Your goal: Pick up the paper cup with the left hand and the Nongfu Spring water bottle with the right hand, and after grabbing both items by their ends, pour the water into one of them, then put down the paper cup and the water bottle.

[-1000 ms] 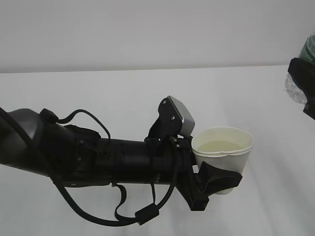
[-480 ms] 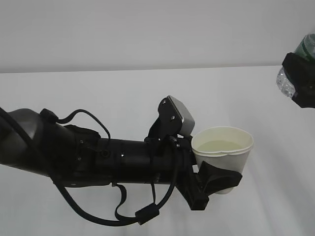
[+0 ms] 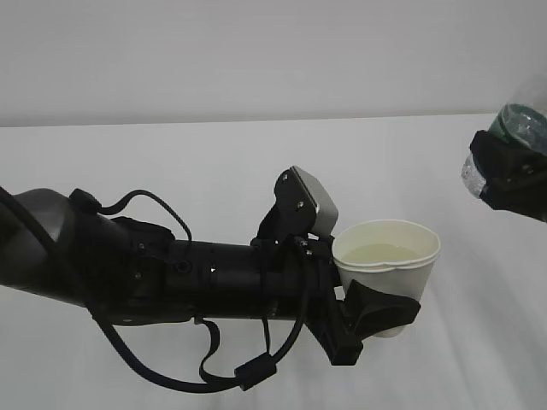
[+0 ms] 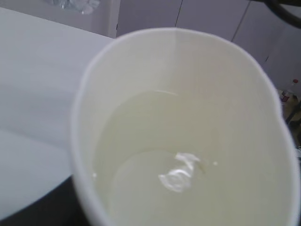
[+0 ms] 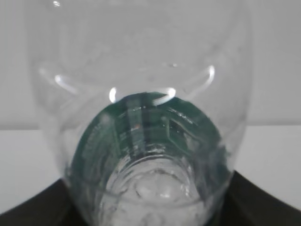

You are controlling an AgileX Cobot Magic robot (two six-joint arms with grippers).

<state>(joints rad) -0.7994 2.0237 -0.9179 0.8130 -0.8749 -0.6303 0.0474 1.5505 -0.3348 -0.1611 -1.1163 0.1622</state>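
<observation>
The robot's right gripper needs to set the C'estbon water bottle down on the white table [image 3: 438, 219] just behind the paper cup.
The paper cup [image 3: 389, 265] is held upright above the table, with my left gripper [image 3: 382, 313] shut round its lower part. Clear water [image 3: 383, 254] lies in it. In the left wrist view the paper cup [image 4: 188, 75] fills the frame, the water [image 4: 155, 188] glints inside, and the jaws are mostly hidden under it. At the right edge my right gripper [image 3: 511, 179] is shut on the C'estbon water bottle [image 3: 520, 121], which stands higher than the cup and apart from it. The right wrist view looks along the bottle [image 5: 141, 70] to its green label [image 5: 150, 127]; its jaws show only as dark corners.
The white table [image 3: 214, 162] spreads under both arms up to a pale wall at the back. The left arm's black body and loose cables [image 3: 171, 282] cover the lower left of the exterior view.
The right gripper has brought the bottle leftward and lower, further into the exterior view and nearer the cup. The left arm and the cup have stayed still.
</observation>
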